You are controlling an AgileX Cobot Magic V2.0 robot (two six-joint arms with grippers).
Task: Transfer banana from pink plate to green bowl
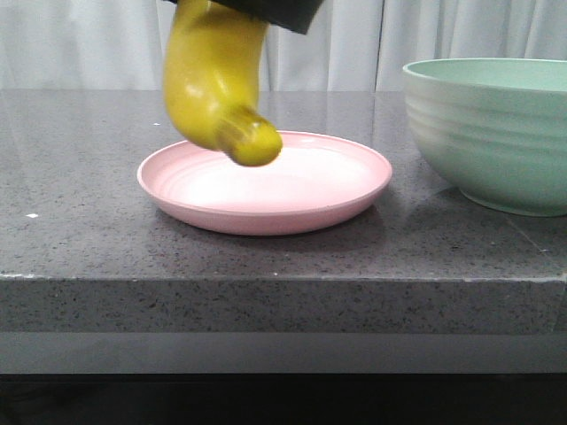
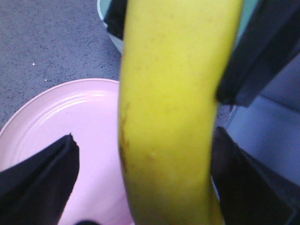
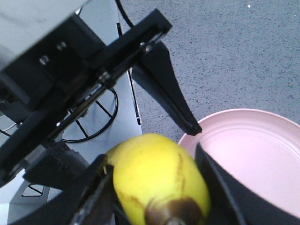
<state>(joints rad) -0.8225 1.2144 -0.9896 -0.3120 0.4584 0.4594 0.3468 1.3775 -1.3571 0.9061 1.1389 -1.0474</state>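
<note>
My right gripper releases the banana next inside the green bowl (image 1: 540,73), one end leaning up on the bowl's back rim. The banana still hangs over the pink plate.
The banana (image 1: 213,80) hangs nearly upright over the left part of the pink plate (image 1: 266,217), with its greenish tip low and clear of the plate. My right gripper (image 3: 151,154) is shut on the banana (image 3: 159,173), with both fingers pressed to its sides. My left gripper (image 2: 145,133) is open around the banana (image 2: 173,103): one finger (image 2: 42,183) stands apart from it and the other rests beside it. The green bowl (image 1: 496,133) stands to the right of the plate. Only a black gripper part (image 1: 283,11) shows at the top of the front view.
The grey speckled stone table (image 1: 89,204) ends in a front edge (image 1: 266,279) close below the plate. A white curtain (image 1: 80,44) hangs behind. In the right wrist view, a wire frame (image 3: 93,117) lies beyond the table edge.
</note>
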